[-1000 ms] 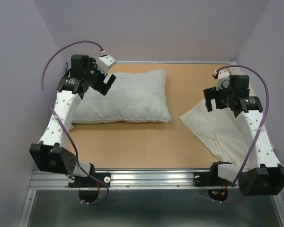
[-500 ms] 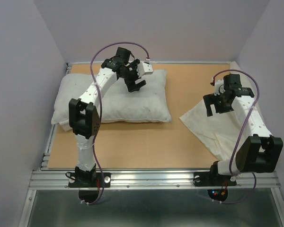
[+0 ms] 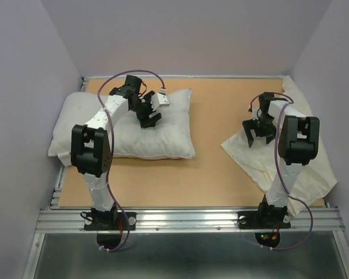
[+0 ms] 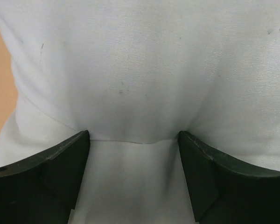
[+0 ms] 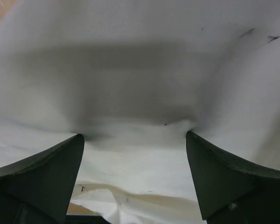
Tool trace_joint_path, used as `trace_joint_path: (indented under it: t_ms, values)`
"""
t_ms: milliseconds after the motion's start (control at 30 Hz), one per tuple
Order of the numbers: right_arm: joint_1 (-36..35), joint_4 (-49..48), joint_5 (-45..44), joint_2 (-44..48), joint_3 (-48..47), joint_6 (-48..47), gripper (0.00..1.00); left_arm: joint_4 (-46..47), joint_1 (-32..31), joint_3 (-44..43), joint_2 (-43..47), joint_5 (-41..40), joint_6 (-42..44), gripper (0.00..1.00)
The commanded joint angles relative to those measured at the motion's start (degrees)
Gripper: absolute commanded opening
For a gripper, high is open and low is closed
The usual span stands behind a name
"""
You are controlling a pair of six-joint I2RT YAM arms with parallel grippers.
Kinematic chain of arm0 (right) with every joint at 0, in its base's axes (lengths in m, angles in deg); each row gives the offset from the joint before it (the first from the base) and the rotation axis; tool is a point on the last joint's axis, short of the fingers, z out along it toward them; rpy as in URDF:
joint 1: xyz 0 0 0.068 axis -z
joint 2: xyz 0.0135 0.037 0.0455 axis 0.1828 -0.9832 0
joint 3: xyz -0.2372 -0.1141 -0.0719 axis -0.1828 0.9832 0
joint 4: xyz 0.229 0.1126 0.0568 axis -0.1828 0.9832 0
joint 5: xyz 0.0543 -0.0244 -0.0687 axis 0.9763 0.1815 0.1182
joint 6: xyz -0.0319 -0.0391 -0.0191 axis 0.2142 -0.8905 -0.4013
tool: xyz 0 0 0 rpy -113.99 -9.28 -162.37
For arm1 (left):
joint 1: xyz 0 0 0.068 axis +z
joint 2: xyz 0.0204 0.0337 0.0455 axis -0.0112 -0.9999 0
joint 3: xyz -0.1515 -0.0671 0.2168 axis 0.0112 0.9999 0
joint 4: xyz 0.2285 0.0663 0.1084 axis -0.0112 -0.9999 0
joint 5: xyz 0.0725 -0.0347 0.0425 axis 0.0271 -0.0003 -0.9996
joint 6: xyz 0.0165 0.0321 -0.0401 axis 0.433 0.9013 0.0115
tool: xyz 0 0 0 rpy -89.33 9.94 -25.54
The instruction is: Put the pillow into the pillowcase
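Note:
The left gripper I use is to close on the middle of the pillow's top (image 3: 153, 123) (image 4: 182, 140), near the end of the pillow that faces the pillowcase.
The puffy greyish-white pillow (image 3: 163, 136) lies at the left of the table, its left end over the table's left edge. My left gripper (image 3: 148, 114) is open and pressed down into the pillow's top near its far edge. In the left wrist view (image 4: 133, 137) pillow fabric (image 4: 140, 70) bulges between the spread fingers. The limp cream pillowcase (image 3: 239, 152) lies wrinkled along the right side. My right gripper (image 3: 257, 132) is open and rests on its left part. The right wrist view (image 5: 134, 136) shows the pillowcase (image 5: 130, 70) between the fingers, with a folded edge below.
The tan table (image 3: 221, 104) is boxed in by lilac walls at the back and both sides. An aluminium rail (image 3: 186, 218) runs along the near edge, with both arm bases on it. The pillowcase reaches the back right corner (image 3: 291, 87).
The left arm swung from the pillow's left end onto its top, and the pillow slid left and turned. The right gripper came down onto the pillowcase, which stayed where it was.

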Motion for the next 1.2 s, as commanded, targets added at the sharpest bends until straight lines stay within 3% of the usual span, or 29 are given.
trace_joint_path:
  t_ms: [0,133,233,467,600,833,1167]
  values:
    - [-0.11,-2.68,3.37,-5.97,-10.09,2.88,0.92,-5.28,6.08,8.26,6.60,-2.84,0.01,0.87]
    - [-4.85,-4.26,4.25,-13.89,-16.25,4.46,0.85,-5.02,9.61,13.88,12.49,-1.25,-1.49,0.87]
    - [-12.65,-4.62,6.88,-22.74,-23.77,5.70,0.83,-5.10,10.49,17.04,18.02,-0.90,-2.28,0.87]
    - [-26.47,-4.44,8.38,-30.16,-34.71,3.15,0.82,-6.42,10.59,22.94,24.36,-1.51,-3.07,0.88]
    - [-26.22,-4.44,7.59,-25.87,-33.23,4.65,0.85,-5.81,10.59,23.13,25.07,-1.25,-4.39,0.90]
    - [-23.40,-4.27,13.72,-3.66,-23.75,-2.03,0.86,-7.65,10.59,16.37,22.53,0.15,-5.97,0.92]
    - [-25.60,-3.03,19.37,5.86,-5.55,-5.63,0.81,-8.88,11.29,10.12,19.28,2.17,-9.21,0.92]
